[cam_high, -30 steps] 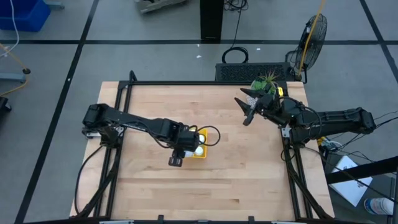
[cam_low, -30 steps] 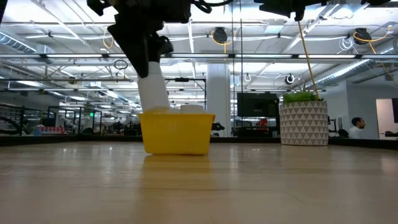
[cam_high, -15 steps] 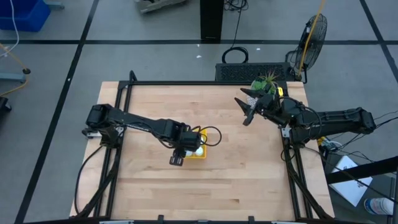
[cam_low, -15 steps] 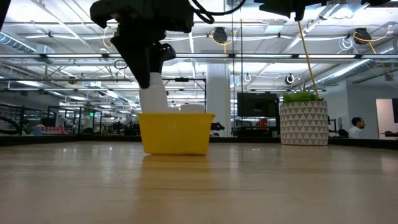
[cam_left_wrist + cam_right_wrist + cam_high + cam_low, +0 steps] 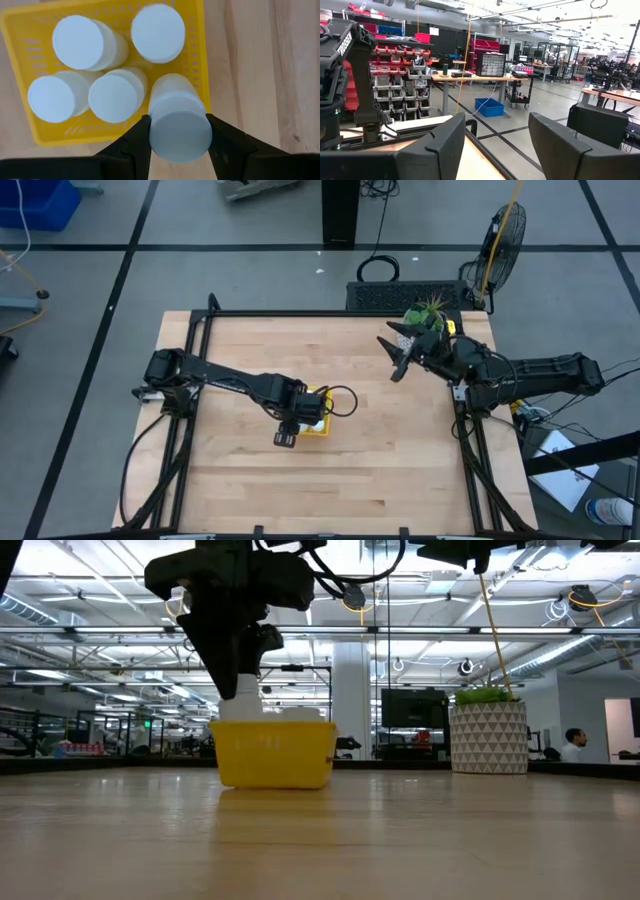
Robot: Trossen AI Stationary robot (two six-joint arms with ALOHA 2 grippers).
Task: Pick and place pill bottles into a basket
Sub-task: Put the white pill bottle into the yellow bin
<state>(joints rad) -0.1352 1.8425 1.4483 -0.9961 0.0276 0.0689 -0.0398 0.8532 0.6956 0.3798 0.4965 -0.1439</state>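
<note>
My left gripper is holding the pill bottle. Next, I let go of it in the yellow basket's near corner (image 5: 305,431) (image 5: 179,102), beside the other white pill bottles.
The yellow basket (image 5: 320,423) stands near the table's middle and also shows in the low view (image 5: 275,752). Several white pill bottles (image 5: 115,95) stand upright in it. My left gripper (image 5: 297,420) is above the basket's corner, shut on one more pill bottle (image 5: 177,122), which also shows in the low view (image 5: 240,700). My right gripper (image 5: 398,358) is open and empty, raised near the table's far right by the plant pot. My left gripper pinches the pill bottle's upper end (image 5: 177,135) between its two fingers (image 5: 136,142), one on each side. The fingers come from above, pointing down. The bottle stands nearly upright, its lower end inside the basket's corner (image 5: 197,100); whether it rests on the floor I cannot tell.
A white patterned pot with a green plant (image 5: 488,735) stands at the table's far right corner (image 5: 428,315). A black frame (image 5: 330,313) runs along the table's edges. Bare wood lies on the near side of the basket (image 5: 330,480).
My left gripper has gone down with the pill bottle, so the bottle's lower end now sits inside the basket. The basket has slid a little toward the table's left.
</note>
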